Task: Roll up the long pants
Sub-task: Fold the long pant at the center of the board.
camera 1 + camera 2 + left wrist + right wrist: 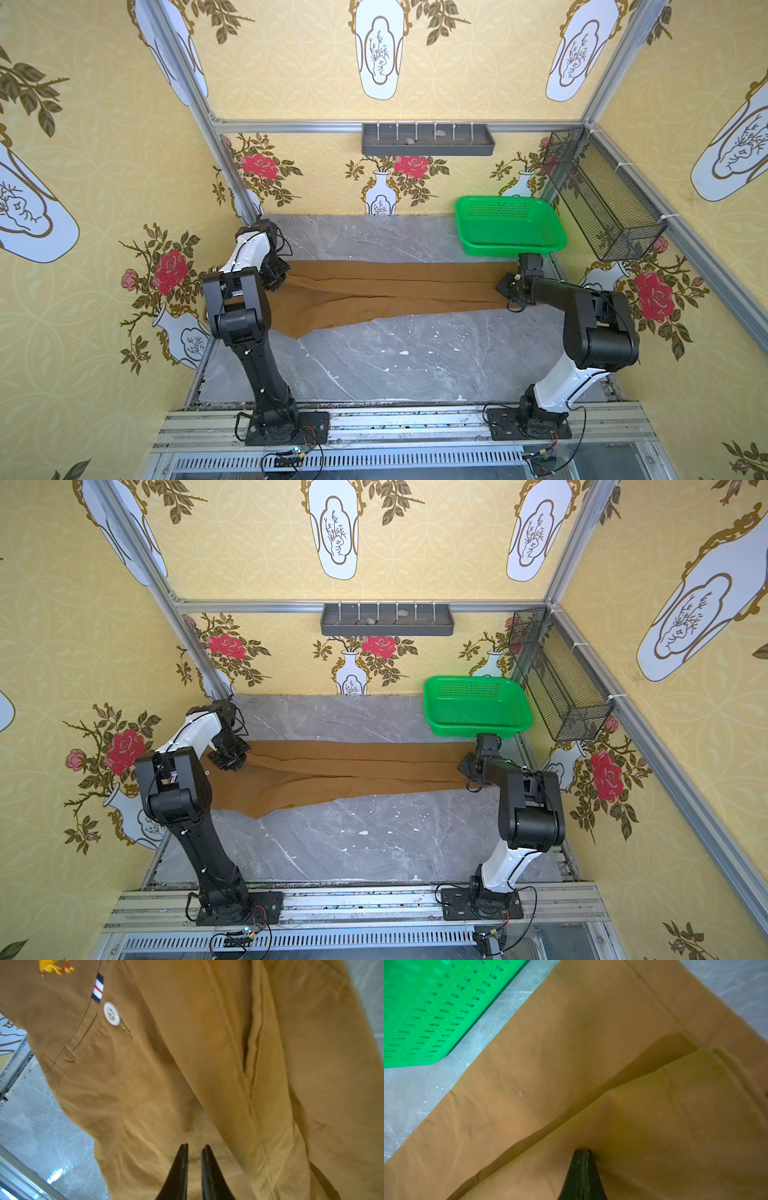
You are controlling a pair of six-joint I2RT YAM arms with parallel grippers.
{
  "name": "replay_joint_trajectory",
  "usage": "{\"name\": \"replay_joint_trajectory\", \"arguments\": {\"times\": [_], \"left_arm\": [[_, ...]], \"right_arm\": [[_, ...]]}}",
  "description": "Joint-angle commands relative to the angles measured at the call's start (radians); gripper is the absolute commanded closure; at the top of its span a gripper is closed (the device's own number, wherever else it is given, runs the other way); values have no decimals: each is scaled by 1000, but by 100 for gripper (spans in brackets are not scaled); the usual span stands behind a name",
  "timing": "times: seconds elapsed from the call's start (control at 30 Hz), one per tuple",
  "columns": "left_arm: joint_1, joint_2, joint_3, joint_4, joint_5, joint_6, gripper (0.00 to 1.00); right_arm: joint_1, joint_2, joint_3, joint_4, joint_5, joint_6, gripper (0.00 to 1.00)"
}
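The edge of the nearer leg stops short of the far edge of the other leg, so next my right gripper grabs the nearer leg's fold (481,299) and pulls it across.
The long pants (395,286) lie stretched across the grey marble table (415,357), waist at the left, leg ends at the right, seen in both top views (353,766). My left gripper (279,274) is at the waist end. In the left wrist view its fingertips (195,1146) stand a narrow gap apart, above wrinkled ochre cloth below the pale button (112,1013). My right gripper (509,286) sits at the leg ends. Its jaws (583,1150) are pressed together on the nearer leg's cloth, whose hem (675,1088) rides slightly above the other leg.
A green plastic basket (509,226) stands on the table just behind the leg ends, close to the right gripper (467,766). A black wire basket (602,195) hangs on the right wall, and a grey shelf tray (428,141) on the back wall.
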Motion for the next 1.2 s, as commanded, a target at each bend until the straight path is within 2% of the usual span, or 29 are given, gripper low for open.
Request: {"name": "replay_joint_trajectory", "arguments": {"times": [0.0,0.03,0.07,0.17,0.37,0.53,0.93,1.17], "left_arm": [[1,-8,-10,-10,-6,2,83],[1,-11,-13,-9,-6,2,83],[1,-14,-16,-9,-7,1,83],[1,-18,-17,-9,-8,1,83],[1,-20,-18,-5,0,-1,83],[1,-13,-18,-10,4,-4,83],[1,-20,-17,-10,9,-4,84],[1,-20,-12,-10,13,2,84]], "right_arm": [[2,-27,18,-51,4,-12,100],[7,-47,23,-72,-5,-22,73],[14,-66,22,-82,-15,-27,61],[45,-123,5,-109,-12,-24,52],[110,-162,-36,-123,-38,5,51],[166,-133,-59,-116,-36,36,59],[185,-201,-126,-153,1,84,60],[177,-186,-127,-133,35,62,58]]}}
